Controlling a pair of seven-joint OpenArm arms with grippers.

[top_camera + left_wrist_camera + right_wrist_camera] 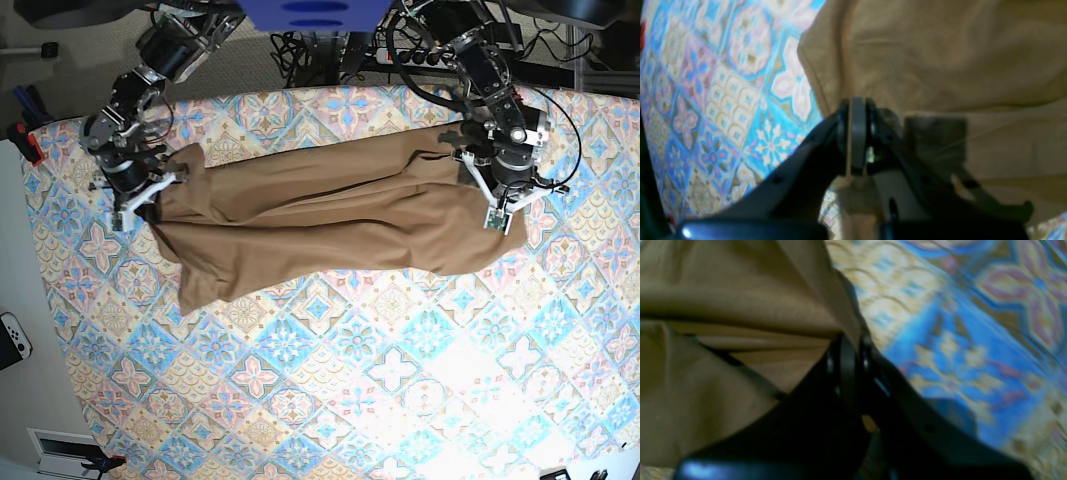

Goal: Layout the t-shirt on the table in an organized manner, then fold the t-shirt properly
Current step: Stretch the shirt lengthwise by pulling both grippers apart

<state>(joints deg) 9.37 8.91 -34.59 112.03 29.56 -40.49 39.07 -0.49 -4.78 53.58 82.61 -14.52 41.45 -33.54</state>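
Observation:
Next, my right gripper sets this end of the tan t-shirt down on the table [99,231] toward the table edge on my right.
The tan t-shirt [330,215] lies stretched in a long crumpled band across the far half of the table [350,380], held only at its left end. In the base view my left gripper [478,165] is at its right end and my right gripper [168,180] at its left end. The left wrist view shows the left gripper [857,133] shut and empty over the t-shirt [940,60] near its edge, with the table [723,83] to its left. The right wrist view shows the right gripper [847,363] shut on a bunched fold of the t-shirt [723,306] above the table [957,340].
Cables [330,50] and the arm bases crowd the table's far edge. A red-tipped object [30,142] sits off the left edge, and a white controller [12,338] lies on the floor further down that side.

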